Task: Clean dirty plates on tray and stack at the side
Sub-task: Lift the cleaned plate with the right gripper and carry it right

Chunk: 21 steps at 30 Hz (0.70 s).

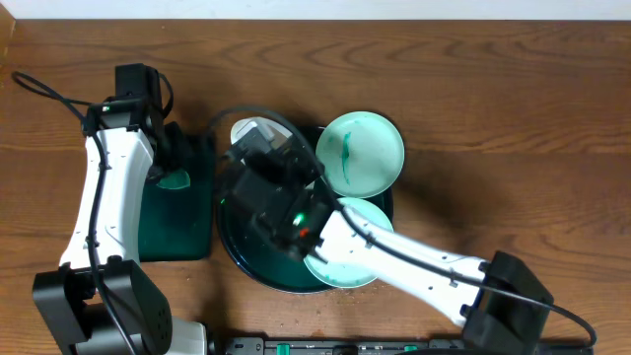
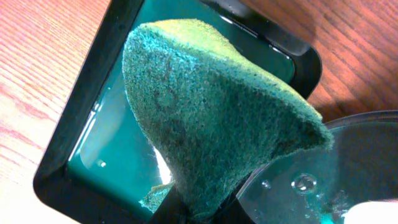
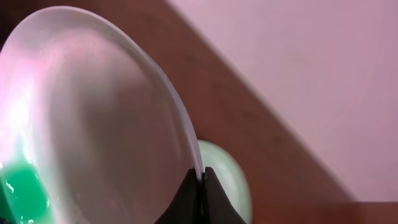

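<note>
The white plate will go down from my right gripper onto the bare table [image 1: 455, 177], beside the back pale turquoise plate.
My right gripper [image 3: 202, 177] is shut on the rim of the white plate [image 3: 93, 124] and holds it tilted over the left part of the round dark tray [image 1: 229, 242]; the overhead view shows only a sliver of this plate [image 1: 245, 129] behind the arm. A green smear sits at its lower left in the right wrist view. Two pale turquoise plates lie on the tray: one at the back right [image 1: 361, 151] with a teal smear, one at the front [image 1: 345, 264] partly under my right arm. My left gripper [image 2: 199, 208] is shut on a green sponge [image 2: 211, 118] over the rectangular tray.
The small rectangular dark green tray [image 1: 182, 222] holds teal liquid and stands left of the round tray; its rim shows in the left wrist view [image 2: 74, 143]. A black cable crosses the table's far left. A dark bar lies along the front edge.
</note>
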{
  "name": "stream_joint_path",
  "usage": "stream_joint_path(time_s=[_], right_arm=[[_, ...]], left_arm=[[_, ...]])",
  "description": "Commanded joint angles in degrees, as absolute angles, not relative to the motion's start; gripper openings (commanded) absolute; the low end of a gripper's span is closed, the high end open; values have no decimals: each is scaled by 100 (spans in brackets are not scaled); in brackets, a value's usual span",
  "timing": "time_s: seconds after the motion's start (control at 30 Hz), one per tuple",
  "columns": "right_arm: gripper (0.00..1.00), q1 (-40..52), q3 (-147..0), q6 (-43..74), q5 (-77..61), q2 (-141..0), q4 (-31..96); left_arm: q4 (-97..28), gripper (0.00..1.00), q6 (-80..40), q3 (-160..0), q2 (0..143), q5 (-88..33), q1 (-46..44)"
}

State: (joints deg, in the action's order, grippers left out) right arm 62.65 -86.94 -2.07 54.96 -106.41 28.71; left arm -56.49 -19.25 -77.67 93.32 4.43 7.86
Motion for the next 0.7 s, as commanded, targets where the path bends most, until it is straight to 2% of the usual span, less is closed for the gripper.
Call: stream_joint_path(time_s=[0.0,0.1,0.2,0.43,0.57,0.67], right_arm=[[1,6510,-8761,-657,7387,-10499,2630],[1,6650,-8761,-749,7959,-10499,2388],[1,6702,-8761,-1022,7968,-10499,2268],[1,6477,-8761,-869,7782,-10499,2263],[1,6171,-8761,-480,6659,-10492,2604],[1,5927,-8764,99,5162,-10422,3057]], left_arm=[[-5664,7,-1800,-7708,9367,451,801],[-5680,7,-1800,-7708,9367,451,801],[-5682,7,-1800,-7708,9367,451,801],[-5697,7,-1802,-7708,9367,449,801],[-5697,8,-1802,-7708,9367,451,801],[-5695,7,-1802,-7708,9367,449,801]])
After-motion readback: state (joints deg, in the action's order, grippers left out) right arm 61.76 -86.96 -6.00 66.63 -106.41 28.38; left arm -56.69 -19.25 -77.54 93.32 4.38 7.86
